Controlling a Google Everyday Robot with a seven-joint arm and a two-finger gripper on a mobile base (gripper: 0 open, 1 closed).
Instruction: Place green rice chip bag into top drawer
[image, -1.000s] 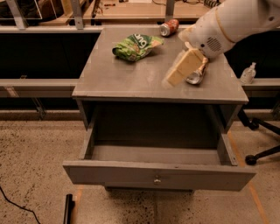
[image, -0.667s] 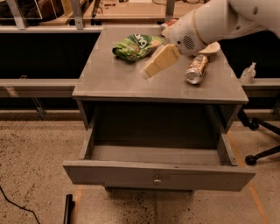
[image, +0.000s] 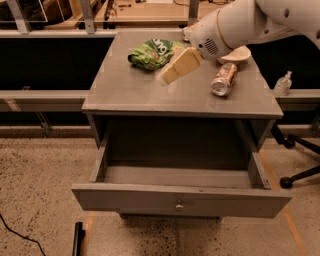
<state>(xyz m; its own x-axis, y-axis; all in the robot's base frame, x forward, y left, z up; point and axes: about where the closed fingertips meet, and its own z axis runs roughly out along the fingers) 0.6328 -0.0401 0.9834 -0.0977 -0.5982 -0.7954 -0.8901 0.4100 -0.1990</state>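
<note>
The robot's gripper should close on the crumpled middle (image: 155, 52) of the green rice chip bag at the back of the cabinet top.
The green rice chip bag (image: 154, 52) lies crumpled at the back of the grey cabinet top (image: 135, 92), left of centre. The top drawer (image: 180, 199) is pulled wide open below, with a small round knob on its front panel and nothing visible inside. My gripper (image: 172, 71) hangs over the cabinet top on the white arm coming in from the upper right. Its tan fingers (image: 181, 65) point down and to the left, just right of the bag and slightly nearer to me, and hold nothing.
An orange-silver soda can (image: 223, 79) lies on its side on the right of the cabinet top. A pale bowl-like object (image: 235, 54) sits behind it. A clear bottle (image: 283, 84) stands on the ledge at right. An office chair base (image: 297, 150) is on the floor at right.
My arm has swung left across the cabinet top, from over the soda can to beside the green bag. The can, partly hidden before, now lies in plain view.
</note>
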